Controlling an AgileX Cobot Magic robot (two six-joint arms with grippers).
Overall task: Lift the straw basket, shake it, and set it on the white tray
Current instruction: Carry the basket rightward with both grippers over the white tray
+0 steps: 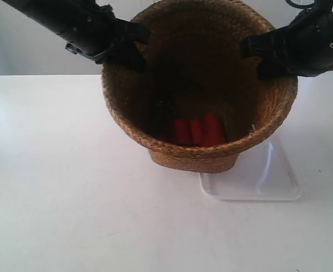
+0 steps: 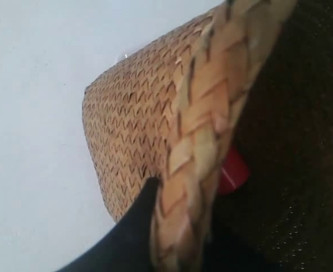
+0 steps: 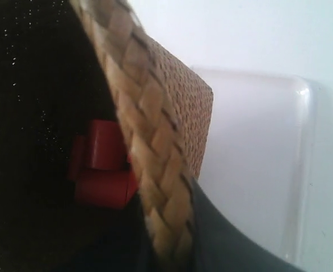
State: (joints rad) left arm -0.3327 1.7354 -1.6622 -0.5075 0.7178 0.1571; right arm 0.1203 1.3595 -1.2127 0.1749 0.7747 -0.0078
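My left gripper is to let go of the straw basket with the basket's base standing on the middle of the white tray [image 1: 248, 163].
The straw basket [image 1: 192, 160] is tilted with its dark mouth toward the exterior camera. Both grippers pinch its braided rim. My left gripper [image 1: 126, 48] is shut on the rim at the exterior view's left, one black finger outside the wall and the other inside [image 2: 183, 218]. My right gripper [image 1: 262, 54] is shut on the opposite rim [image 3: 166, 226]. The basket's woven wall shows in both wrist views [image 2: 132, 113] [image 3: 183, 96]. The white tray [image 1: 257, 181] [image 3: 257, 158] lies just right of the base, partly under it. I cannot tell whether the base touches anything.
Several red cylinders [image 1: 197, 131] [image 2: 232, 173] [image 3: 101, 170] lie inside the basket at its bottom. A white table [image 1: 70, 187] carries everything. A pale wall stands behind the arms.
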